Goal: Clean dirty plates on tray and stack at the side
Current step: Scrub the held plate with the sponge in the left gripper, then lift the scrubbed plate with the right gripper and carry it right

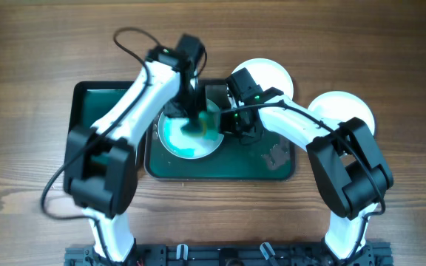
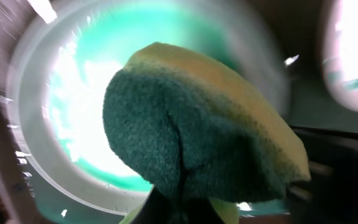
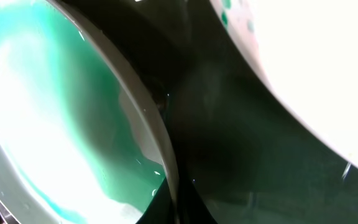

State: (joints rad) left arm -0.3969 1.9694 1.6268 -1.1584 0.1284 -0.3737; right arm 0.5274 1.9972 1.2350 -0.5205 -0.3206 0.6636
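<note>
The robot's right gripper needs to set the teal-smeared plate down on top of the white plate on the table (image 1: pixel 340 123).
A white plate (image 1: pixel 187 139) smeared with teal-green liquid lies on the dark green tray (image 1: pixel 109 103). My left gripper (image 1: pixel 196 111) is shut on a green and yellow sponge (image 1: pixel 202 124) and holds it above the plate. In the left wrist view the sponge (image 2: pixel 197 124) fills the middle, in front of the plate (image 2: pixel 42 155); the fingers (image 2: pixel 179 210) are mostly hidden behind it. My right gripper (image 1: pixel 231 122) is shut on the plate's right rim. The right wrist view shows the fingers (image 3: pixel 176 199) pinching that rim (image 3: pixel 148 118) above the tray floor (image 3: pixel 241 143).
Two white plates lie at the upper right, one (image 1: pixel 266 76) at the tray's far right corner and one (image 1: pixel 344 111) on the table. The nearer one shows in the right wrist view (image 3: pixel 303 62) with green specks. A grey, shiny wet patch shows on the tray's right side.
</note>
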